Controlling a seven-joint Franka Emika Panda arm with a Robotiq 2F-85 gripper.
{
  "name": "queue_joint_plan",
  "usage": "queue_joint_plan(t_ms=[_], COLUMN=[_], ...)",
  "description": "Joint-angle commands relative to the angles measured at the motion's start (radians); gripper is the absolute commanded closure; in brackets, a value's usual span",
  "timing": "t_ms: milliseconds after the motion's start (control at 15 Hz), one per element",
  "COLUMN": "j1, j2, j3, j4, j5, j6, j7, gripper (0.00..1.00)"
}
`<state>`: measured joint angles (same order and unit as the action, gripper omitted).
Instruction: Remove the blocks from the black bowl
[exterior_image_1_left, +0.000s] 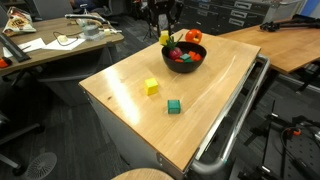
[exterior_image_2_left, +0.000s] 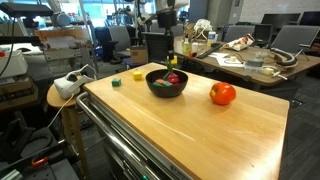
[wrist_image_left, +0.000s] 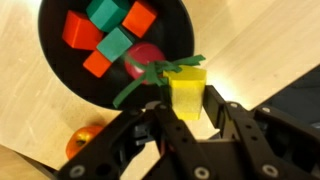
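Note:
Next, the gripper releases the yellow block on the wooden table (exterior_image_1_left: 133, 82), next to the other yellow block.
My gripper (wrist_image_left: 188, 102) is shut on a yellow block (wrist_image_left: 187, 88), which hangs just outside the rim of the black bowl (wrist_image_left: 172, 30). Inside the bowl lie red (wrist_image_left: 79, 30), orange (wrist_image_left: 139, 17) and teal (wrist_image_left: 114, 44) blocks beside a red toy fruit with green leaves (wrist_image_left: 147, 58). In an exterior view the gripper (exterior_image_1_left: 165, 37) hovers at the bowl's (exterior_image_1_left: 184, 62) far edge. Another yellow block (exterior_image_1_left: 151, 87) and a green block (exterior_image_1_left: 174, 106) rest on the wooden table (exterior_image_1_left: 120, 100), apart from the bowl.
An orange-red round fruit (exterior_image_2_left: 222, 94) sits on the table close to the bowl (exterior_image_2_left: 166, 88). The table has a metal rail (exterior_image_1_left: 235, 120) along one side. Desks with clutter (exterior_image_1_left: 60, 40) and chairs stand around it.

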<state>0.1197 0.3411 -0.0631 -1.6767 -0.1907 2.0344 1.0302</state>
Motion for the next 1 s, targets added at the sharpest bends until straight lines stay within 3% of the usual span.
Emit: queue_joint_plan(t_ms=[0, 467, 933], j1=[0.025, 0.067, 0.084], j2=[-0.045, 0.015, 0.021], j3=[0.023, 0.1, 0.096], j4=[0.004, 0.052, 0.098], j5=[-0.043, 0.0, -0.012], j6=[0.115, 0.169, 0.186], j7=[-0.031, -0.158, -0.197], gripper=[0.88, 0.88, 0.88])
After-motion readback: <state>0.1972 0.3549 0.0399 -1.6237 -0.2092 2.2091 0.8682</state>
